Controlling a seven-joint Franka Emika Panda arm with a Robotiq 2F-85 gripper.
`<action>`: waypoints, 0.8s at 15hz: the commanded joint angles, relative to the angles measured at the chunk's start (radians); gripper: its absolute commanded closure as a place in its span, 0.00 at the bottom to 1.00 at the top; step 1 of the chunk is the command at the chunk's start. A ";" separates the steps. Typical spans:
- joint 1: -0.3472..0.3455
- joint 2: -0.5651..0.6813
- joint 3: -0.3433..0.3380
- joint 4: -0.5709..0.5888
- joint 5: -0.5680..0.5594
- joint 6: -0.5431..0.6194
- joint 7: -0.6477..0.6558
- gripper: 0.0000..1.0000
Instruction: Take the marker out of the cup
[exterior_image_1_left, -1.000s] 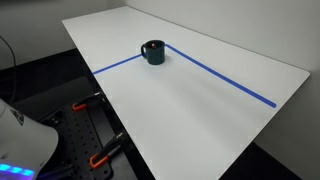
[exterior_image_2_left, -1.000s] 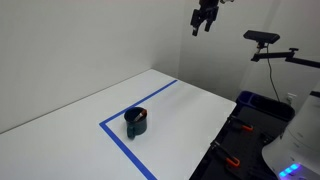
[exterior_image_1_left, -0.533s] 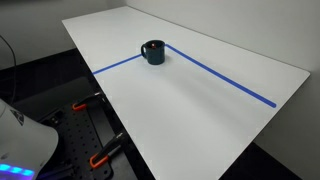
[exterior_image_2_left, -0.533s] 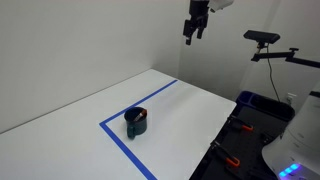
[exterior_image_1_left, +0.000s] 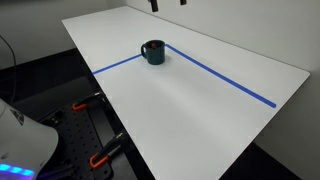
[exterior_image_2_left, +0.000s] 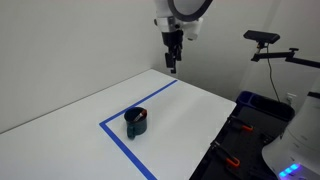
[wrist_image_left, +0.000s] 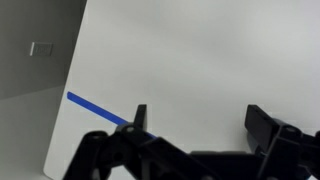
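The robot's gripper will close on the upper end of the reddish marker (exterior_image_1_left: 153, 44), at the opening of the dark navy cup.
The dark navy cup (exterior_image_1_left: 152, 51) stands on the white table at the corner of the blue tape lines, also in the other exterior view (exterior_image_2_left: 136, 122). A reddish marker (exterior_image_2_left: 141, 120) shows inside it. My gripper (exterior_image_2_left: 173, 63) hangs high above the table's far side, well away from the cup, fingers pointing down. In the wrist view the gripper (wrist_image_left: 200, 118) is open and empty over bare table; the cup is partly in that view, behind the right finger. Only its fingertips (exterior_image_1_left: 166, 4) show at the top edge of an exterior view.
Blue tape lines (exterior_image_1_left: 220, 77) cross the white table (exterior_image_1_left: 190, 110). Orange-handled clamps (exterior_image_1_left: 100, 157) sit on a dark bench beside the table. A camera on a stand (exterior_image_2_left: 262, 40) and a blue bin (exterior_image_2_left: 258, 105) are off the table's side.
My gripper has moved down and toward the cup's side of the table, coming lower over the far edge. The cup and marker have not moved.
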 joint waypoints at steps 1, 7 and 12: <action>0.075 0.135 0.049 0.078 -0.035 -0.073 -0.026 0.00; 0.184 0.307 0.101 0.215 -0.089 -0.214 -0.054 0.00; 0.220 0.425 0.099 0.307 -0.158 -0.162 -0.118 0.00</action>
